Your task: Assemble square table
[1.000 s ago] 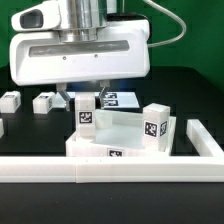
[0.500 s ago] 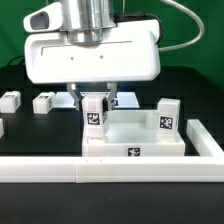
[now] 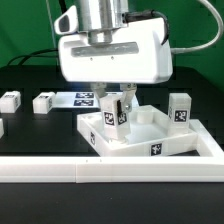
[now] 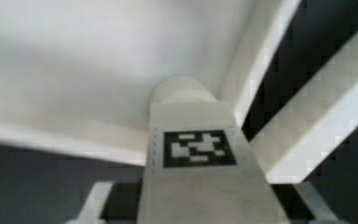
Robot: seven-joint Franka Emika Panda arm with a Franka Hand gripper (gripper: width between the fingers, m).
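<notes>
The held leg tilts and the tabletop sits crooked to the border rail, so I should open, regrip the leg upright (image 3: 116, 118) and square the tabletop.
The white square tabletop (image 3: 150, 142) lies turned at an angle against the border rail. One tagged leg (image 3: 113, 116) stands slightly tilted on its near corner on the exterior view's left. My gripper (image 3: 113, 100) comes down from above and is shut on that leg. A second leg (image 3: 180, 110) stands upright on the far right corner. In the wrist view the held leg (image 4: 202, 150) runs up between my fingers (image 4: 108, 198), over the tabletop's (image 4: 105, 70) pale inner face, with my gripper (image 4: 202, 205) around the leg's top.
Two loose leg blocks (image 3: 10, 100) (image 3: 43, 101) lie at the exterior view's left. The marker board (image 3: 85, 97) lies behind them. The long white border rail (image 3: 100, 168) runs along the front and turns back at the right (image 3: 214, 140).
My gripper has moved to the exterior view's right with the leg, and the tabletop has slid and turned with it, ending closer to the rail's right corner.
</notes>
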